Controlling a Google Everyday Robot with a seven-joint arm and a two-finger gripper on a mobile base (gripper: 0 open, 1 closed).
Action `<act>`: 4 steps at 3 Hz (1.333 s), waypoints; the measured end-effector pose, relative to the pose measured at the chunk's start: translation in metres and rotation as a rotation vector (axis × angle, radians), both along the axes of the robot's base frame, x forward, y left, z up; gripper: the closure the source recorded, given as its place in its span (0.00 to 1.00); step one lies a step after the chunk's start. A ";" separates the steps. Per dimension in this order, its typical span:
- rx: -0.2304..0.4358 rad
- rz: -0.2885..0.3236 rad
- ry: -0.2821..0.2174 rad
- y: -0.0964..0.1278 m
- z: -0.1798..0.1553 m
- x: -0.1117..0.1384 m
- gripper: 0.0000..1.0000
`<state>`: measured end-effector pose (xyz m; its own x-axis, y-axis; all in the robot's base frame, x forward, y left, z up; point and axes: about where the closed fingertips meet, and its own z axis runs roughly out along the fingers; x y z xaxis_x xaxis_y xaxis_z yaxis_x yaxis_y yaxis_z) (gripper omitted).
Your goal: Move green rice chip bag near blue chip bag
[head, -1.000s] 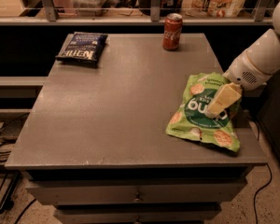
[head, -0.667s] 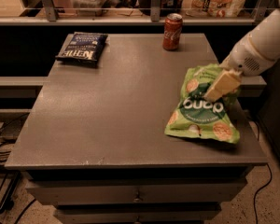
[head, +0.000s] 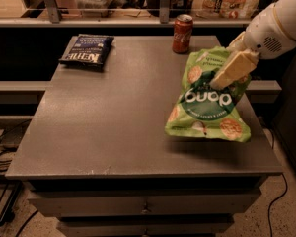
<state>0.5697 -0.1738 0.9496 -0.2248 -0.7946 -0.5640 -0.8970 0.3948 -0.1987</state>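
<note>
I should release the green rice chip bag against the blue chip bag's edge facing the red soda can [head: 110,57].
The green rice chip bag [head: 207,102] is light green with a dark green "dang" circle. It hangs tilted above the right side of the grey table [head: 113,122], lifted off the top. My gripper [head: 226,77] comes in from the upper right on a white arm and is shut on the bag's upper part. The blue chip bag [head: 87,50] is dark navy and lies flat at the table's far left corner, well apart from the green bag.
A red soda can [head: 182,33] stands upright at the table's far edge, just behind the lifted bag. A rail and shelf with packages run behind the table. Drawers front the table below. Cables lie on the floor at left.
My gripper has lifted the green rice chip bag off the table and carried it up and slightly left. The blue bag and the can have not moved.
</note>
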 end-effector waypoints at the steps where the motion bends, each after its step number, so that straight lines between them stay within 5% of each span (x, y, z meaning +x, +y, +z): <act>1: 0.129 0.023 -0.093 0.023 0.041 0.007 1.00; 3: 0.159 0.029 -0.112 0.030 0.050 0.008 1.00; 4: 0.248 0.000 -0.117 0.047 0.047 0.014 1.00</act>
